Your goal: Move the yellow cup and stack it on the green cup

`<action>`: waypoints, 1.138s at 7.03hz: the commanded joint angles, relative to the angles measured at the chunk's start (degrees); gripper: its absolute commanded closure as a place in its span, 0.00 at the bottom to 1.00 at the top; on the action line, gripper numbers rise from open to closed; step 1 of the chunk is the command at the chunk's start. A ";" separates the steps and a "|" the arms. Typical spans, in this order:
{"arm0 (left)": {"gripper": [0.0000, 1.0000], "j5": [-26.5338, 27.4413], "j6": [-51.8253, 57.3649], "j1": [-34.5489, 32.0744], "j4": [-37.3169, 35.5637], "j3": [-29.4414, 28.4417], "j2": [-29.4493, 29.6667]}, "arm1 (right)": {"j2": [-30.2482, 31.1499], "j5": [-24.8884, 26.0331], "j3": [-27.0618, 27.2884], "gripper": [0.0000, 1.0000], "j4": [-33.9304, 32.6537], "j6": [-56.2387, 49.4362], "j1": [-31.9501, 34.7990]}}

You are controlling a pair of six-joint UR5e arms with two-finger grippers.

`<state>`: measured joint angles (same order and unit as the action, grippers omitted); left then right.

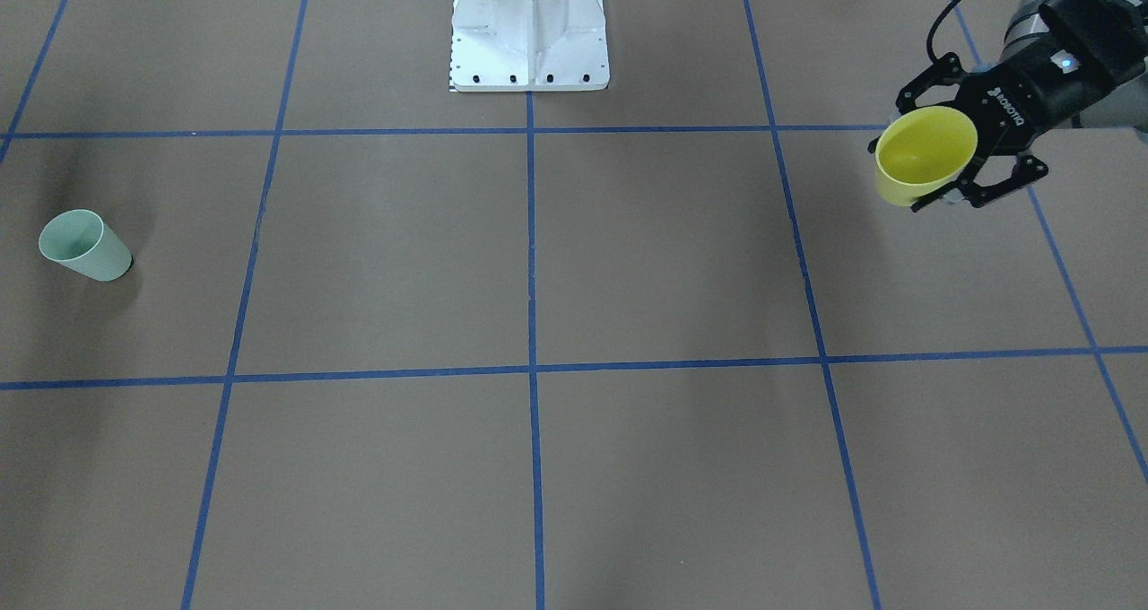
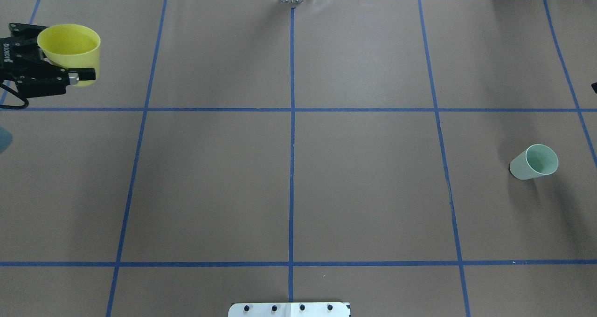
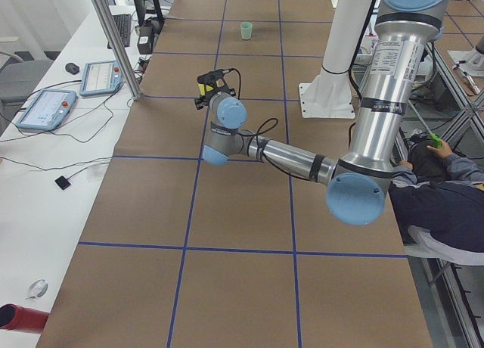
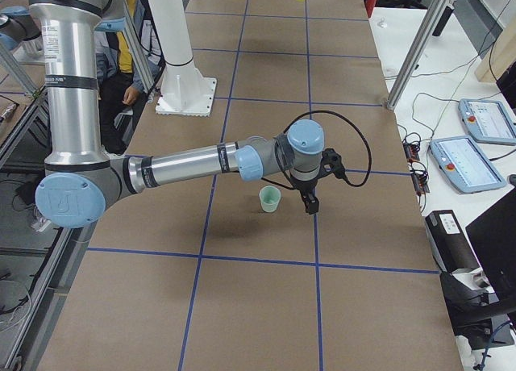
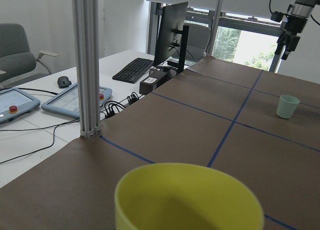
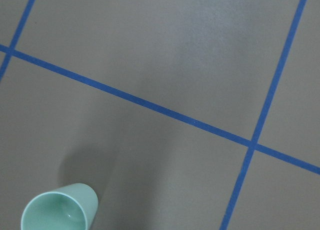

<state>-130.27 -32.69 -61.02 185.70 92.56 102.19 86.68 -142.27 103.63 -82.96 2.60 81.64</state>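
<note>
The robot's left gripper should release the yellow cup in the air [image 1: 647, 152] near the white base plate, passing it to the right gripper. The yellow cup is now upright above the table.
The yellow cup [image 1: 924, 157] is held upright above the table by my left gripper [image 1: 901, 175], which is shut on its wall. It also shows at the far left of the overhead view [image 2: 70, 51] and fills the bottom of the left wrist view [image 5: 187, 200]. The green cup [image 2: 534, 161] stands upright on the brown table at the opposite end [image 1: 85, 245] and shows in the right wrist view [image 6: 57, 210]. My right gripper [image 4: 310, 202] hangs well above the height of the green cup [image 4: 269, 198] and off to one side, apart from it. It is open.
The robot's white base plate [image 1: 529, 27] sits at the table's middle edge. Blue tape lines grid the brown table [image 2: 364, 182]. An aluminium post [image 5: 90, 65] and a side desk with tablets and a keyboard stand beyond the left end. A person [image 3: 446, 189] sits behind the robot.
</note>
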 commanded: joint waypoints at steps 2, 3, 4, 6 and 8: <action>0.92 0.45 10.35 8.79 0.19 -2.38 5.54 | -12.63 -5.38 2.89 0.00 0.17 24.29 -7.86; 0.92 0.80 10.28 12.81 -0.16 -2.47 8.17 | -17.81 -5.47 3.94 0.00 0.17 31.87 -12.42; 0.92 5.50 10.28 16.33 -0.07 -3.51 9.59 | -22.39 -4.60 5.95 0.00 0.25 42.91 -18.30; 0.91 10.37 10.36 19.53 -0.42 -3.70 10.31 | -30.84 2.21 7.54 0.00 0.26 57.55 -27.79; 0.90 10.47 10.28 19.53 -0.60 -3.79 11.19 | -36.29 13.72 8.26 0.00 0.26 66.45 -38.34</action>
<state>-120.13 -22.39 -41.69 185.21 88.86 112.96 54.02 -135.52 111.51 -82.70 63.46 49.84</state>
